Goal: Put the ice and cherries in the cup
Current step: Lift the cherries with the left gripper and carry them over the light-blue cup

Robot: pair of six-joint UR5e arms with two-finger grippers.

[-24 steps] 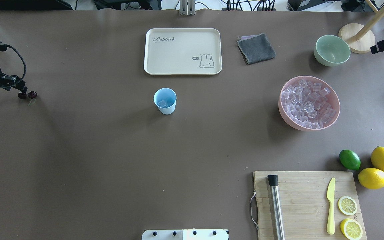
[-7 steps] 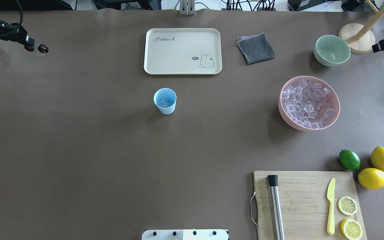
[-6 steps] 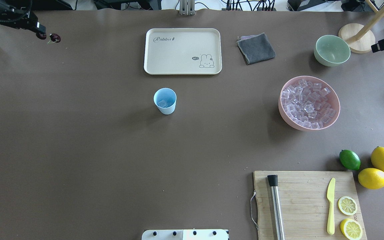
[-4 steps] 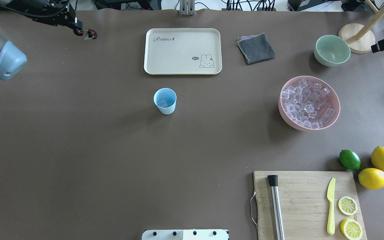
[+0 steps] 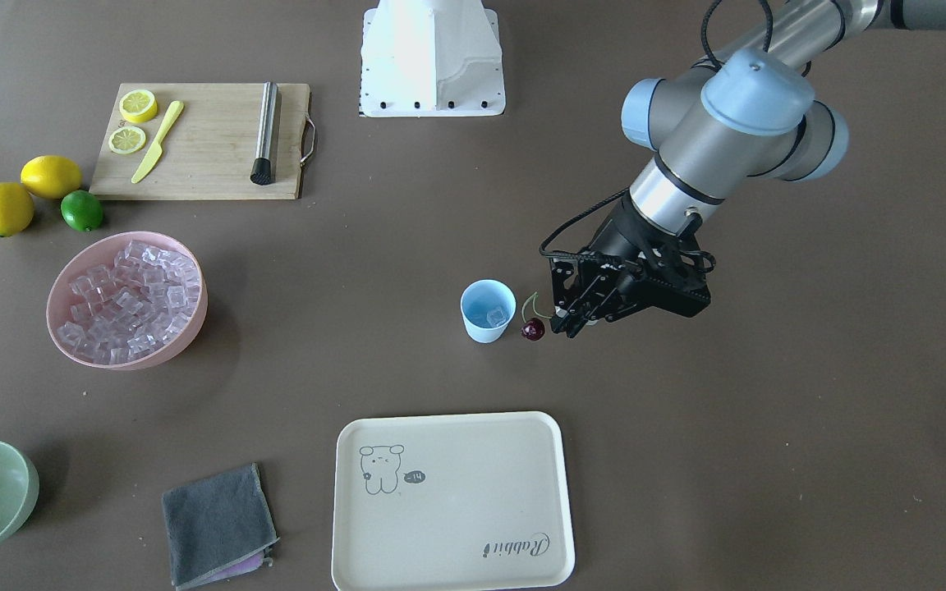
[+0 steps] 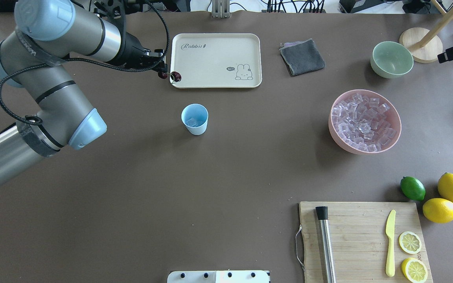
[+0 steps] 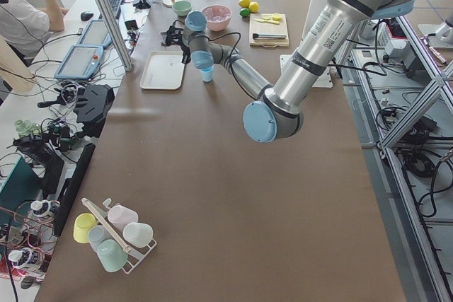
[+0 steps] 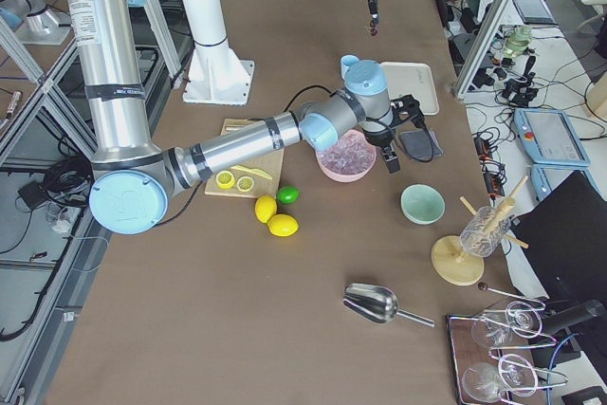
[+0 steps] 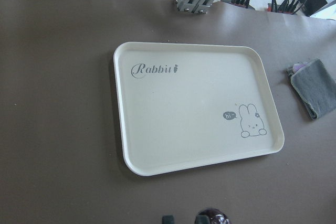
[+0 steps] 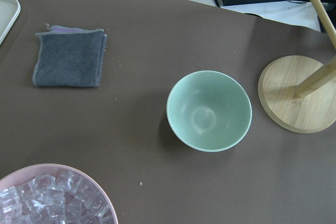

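Note:
Next, my left gripper lets go of the dark cherries as it opens over the ice cube inside the light blue cup (image 5: 491, 319).
The light blue cup (image 6: 194, 118) stands mid-table with an ice cube (image 6: 192, 122) inside; it also shows in the front view (image 5: 488, 310). My left gripper (image 6: 162, 73) is shut on the stems of the dark cherries (image 6: 174, 76) and holds them in the air. In the front view the gripper (image 5: 565, 326) and a hanging cherry (image 5: 532, 330) are just beside the cup. A cherry (image 9: 212, 217) peeks in at the left wrist view's bottom edge. More ice (image 6: 364, 122) fills the pink bowl (image 6: 342, 142). My right gripper (image 8: 393, 151) hovers high near that bowl, wide open.
A cream rabbit tray (image 6: 215, 60) lies behind the cup. A grey cloth (image 6: 302, 57) and a pale green bowl (image 6: 391, 59) sit at the back right. A cutting board (image 6: 360, 236) with knife, muddler and lemon slices, two lemons and a lime (image 6: 412, 188) are front right.
My left arm has swung in from the far left edge towards the middle, carrying the cherries to beside the cup. Cup, bowls and tray have not moved.

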